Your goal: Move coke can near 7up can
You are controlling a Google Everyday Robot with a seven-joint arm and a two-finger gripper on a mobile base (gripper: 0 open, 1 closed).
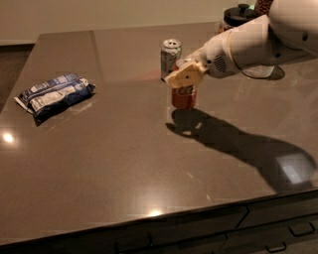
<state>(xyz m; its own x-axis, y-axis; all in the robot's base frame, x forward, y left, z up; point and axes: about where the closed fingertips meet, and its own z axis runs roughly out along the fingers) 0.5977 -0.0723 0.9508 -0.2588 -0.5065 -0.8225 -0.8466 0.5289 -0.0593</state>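
My gripper is to let go of the coke can next. It will leave the can on the table (173, 96) in front of the 7up can. The coke can is now held just above the table, near the table's middle.
The red coke can (184, 97) is held upright just above the dark table, near the table's middle, its top hidden by the gripper. The gripper (185, 75), with tan fingers on a white arm reaching in from the right, is closed around the can's upper part. The silver-white and green 7up can (170, 58) stands upright just behind and to the left of the coke can, a small gap apart.
A blue and white chip bag (53, 95) lies at the left of the table (124, 163). A dark lidded jar (238, 15) stands at the far right back. The table's front edge runs above drawers (238, 228).
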